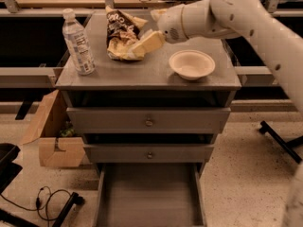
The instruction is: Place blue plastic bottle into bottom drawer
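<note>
The robot's gripper will next move to the middle of the plastic bottle (77, 43) and close there, between the bottle's white cap and its base.
The plastic bottle (78, 43) stands upright at the left edge of the grey cabinet top (142, 74). It is clear, with a white cap and a pale label. My gripper (146, 43) hangs over the cabinet top at the right side of a crumpled chip bag (120, 31). It is well to the right of the bottle and holds nothing. The bottom drawer (149, 195) is pulled open below, a wide shallow grey tray with nothing in it.
A white bowl (191, 64) sits on the right of the cabinet top, under my arm (236, 13). Two closed drawers with round knobs (148, 122) lie above the open one. A cardboard box (49, 136) and cables (47, 200) are on the floor at the left.
</note>
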`<act>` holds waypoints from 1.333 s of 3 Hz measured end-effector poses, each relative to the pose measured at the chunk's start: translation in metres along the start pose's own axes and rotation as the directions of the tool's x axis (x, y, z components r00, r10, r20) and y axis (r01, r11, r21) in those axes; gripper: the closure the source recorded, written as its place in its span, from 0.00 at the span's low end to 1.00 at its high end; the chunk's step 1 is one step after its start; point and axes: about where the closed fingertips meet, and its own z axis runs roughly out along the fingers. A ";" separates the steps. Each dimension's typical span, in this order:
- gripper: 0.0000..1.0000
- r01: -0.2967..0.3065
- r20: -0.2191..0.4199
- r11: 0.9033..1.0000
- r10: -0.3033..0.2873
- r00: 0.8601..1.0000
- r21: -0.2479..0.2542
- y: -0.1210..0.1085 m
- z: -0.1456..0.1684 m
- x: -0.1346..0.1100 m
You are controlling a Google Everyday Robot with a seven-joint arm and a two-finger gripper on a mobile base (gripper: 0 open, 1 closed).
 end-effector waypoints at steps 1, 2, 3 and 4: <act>0.00 -0.035 0.109 0.999 0.038 0.993 -0.025 -0.009 0.066 -0.003; 0.00 -0.047 0.223 0.998 0.057 0.973 -0.052 -0.008 0.118 -0.016; 0.00 -0.005 0.290 0.996 0.029 0.957 -0.084 0.010 0.149 -0.050; 0.00 0.006 0.284 0.994 0.025 0.958 -0.108 0.022 0.158 -0.066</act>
